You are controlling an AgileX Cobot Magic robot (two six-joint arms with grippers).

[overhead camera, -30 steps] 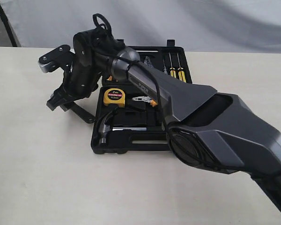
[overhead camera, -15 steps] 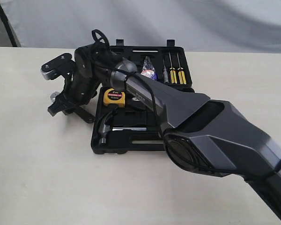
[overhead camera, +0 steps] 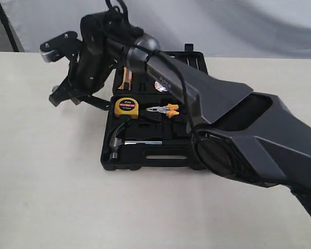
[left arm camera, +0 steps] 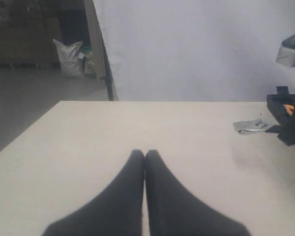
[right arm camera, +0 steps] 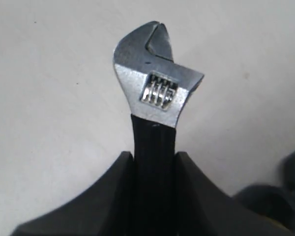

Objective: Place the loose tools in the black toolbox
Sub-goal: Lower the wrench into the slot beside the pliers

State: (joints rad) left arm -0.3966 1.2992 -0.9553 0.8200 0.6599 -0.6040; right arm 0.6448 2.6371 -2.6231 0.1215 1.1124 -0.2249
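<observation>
Next, I let go of the adjustable wrench with my right gripper between the small pliers and the claw hammer (overhead camera: pixel 175 124) in the toolbox. The wrench is now held above the table.
My right gripper (right arm camera: pixel 154 155) is shut on the black handle of the adjustable wrench (right arm camera: pixel 155 93), whose silver jaw sticks out past the fingertips. In the exterior view this gripper (overhead camera: pixel 66 96) holds the wrench (overhead camera: pixel 93 99) above the table, just left of the black toolbox (overhead camera: pixel 145 160). The claw hammer (overhead camera: pixel 117 141) lies in the toolbox's near half. The tape roll (overhead camera: pixel 160 86) shows partly behind the arm in the far half. My left gripper (left arm camera: pixel 145 156) is shut and empty over bare table; it sees the wrench's jaw (left arm camera: pixel 250 126) far off.
In the toolbox sit a yellow tape measure (overhead camera: pixel 125 106), small pliers with orange arms (overhead camera: pixel 166 110) and an orange-handled tool (overhead camera: pixel 125 78). The right arm (overhead camera: pixel 212 119) crosses over the toolbox's right side. A white backdrop (left arm camera: pixel 196 49) stands behind the table.
The right gripper has risen with the wrench, whose handle now hangs above the table. The arm has shifted over the box, uncovering the pliers and covering the screwdrivers.
</observation>
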